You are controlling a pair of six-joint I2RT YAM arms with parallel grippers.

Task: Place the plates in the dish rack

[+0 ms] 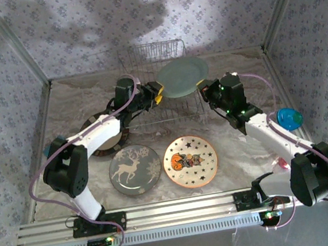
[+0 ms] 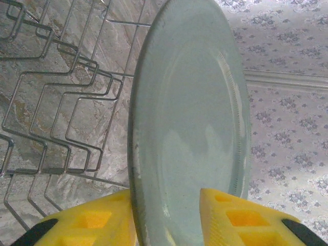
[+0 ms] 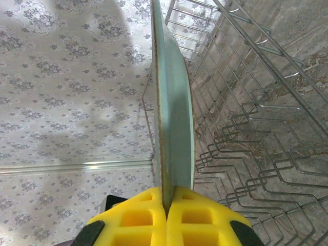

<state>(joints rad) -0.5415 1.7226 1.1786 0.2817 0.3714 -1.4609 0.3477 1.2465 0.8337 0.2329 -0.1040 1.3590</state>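
I need to hold and turn the teal plate with my left gripper, as it slants over the dish rack, while my right gripper opens and takes the rim (image 1: 206, 77) opposite.
The plain pale teal plate (image 1: 183, 76) hangs tilted over the wire dish rack (image 1: 141, 55). My right gripper (image 1: 204, 87) is shut on its right rim; in the right wrist view the yellow pads (image 3: 148, 215) pinch the plate (image 3: 174, 113) edge-on above the rack (image 3: 246, 102). My left gripper (image 1: 158, 91) is open at the plate's left rim. Its fingertips (image 2: 166, 197) straddle the plate (image 2: 189, 118), with plate face showing between them. The reindeer plate (image 1: 135, 170) and star plate (image 1: 190, 160) lie flat near the front. The brown-rimmed plate (image 1: 92, 123) lies partly under the left arm.
A small blue cup (image 1: 289, 118) stands by the right arm's forearm. Patterned walls close in the table at left, right and back. The rack's zigzag tines (image 2: 51, 102) lie directly below the teal plate.
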